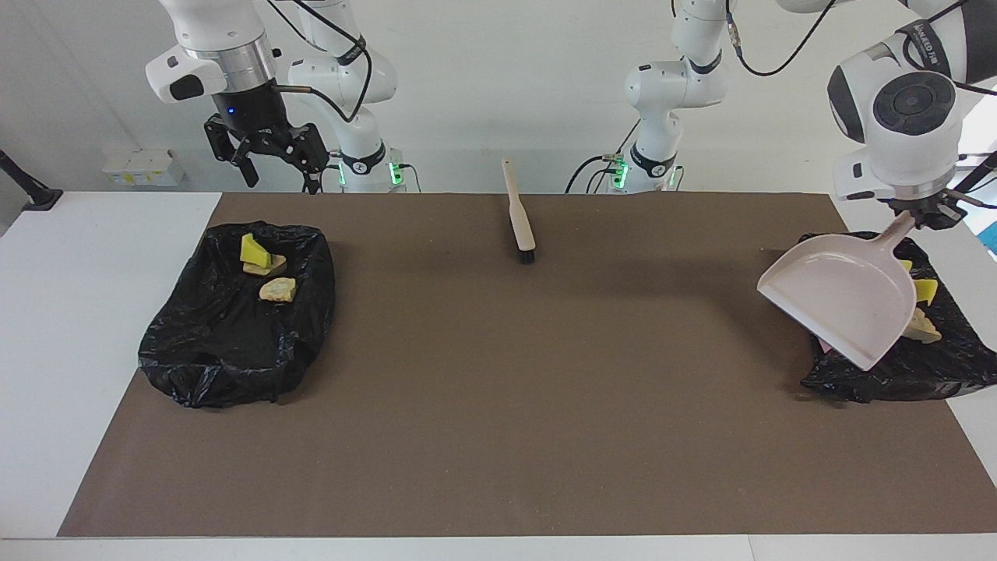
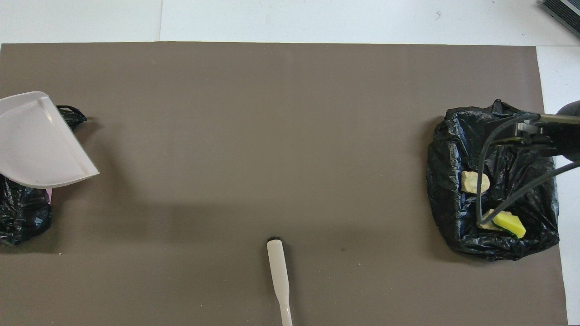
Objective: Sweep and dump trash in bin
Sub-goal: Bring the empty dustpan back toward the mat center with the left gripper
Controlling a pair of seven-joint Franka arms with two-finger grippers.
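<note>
My left gripper is going to release the beige dustpan. It will let go of it on the brown mat (image 2: pixel 270 138), just past the bristles of the brush.
My left gripper (image 1: pixel 924 216) is shut on the handle of a beige dustpan (image 1: pixel 845 300), held tilted over the black-bagged bin (image 1: pixel 888 375) at the left arm's end. The pan (image 2: pixel 38 140) hides most of that bin (image 2: pixel 22 217). Beside the pan, a yellow wedge (image 1: pixel 926 290) and a tan lump (image 1: pixel 924 327) of trash lie in the bag. The other bin (image 1: pixel 218 351) holds a yellow wedge (image 1: pixel 253 251) and two tan lumps (image 1: pixel 277 290). My right gripper (image 1: pixel 280 175) hangs open and empty, raised over the table edge by that bin (image 2: pixel 453 149).
A brush with a pale handle and black bristles (image 1: pixel 520 218) lies on the brown mat (image 1: pixel 498 405) midway between the arms' bases, handle toward the robots (image 2: pixel 278 271). White table shows around the mat.
</note>
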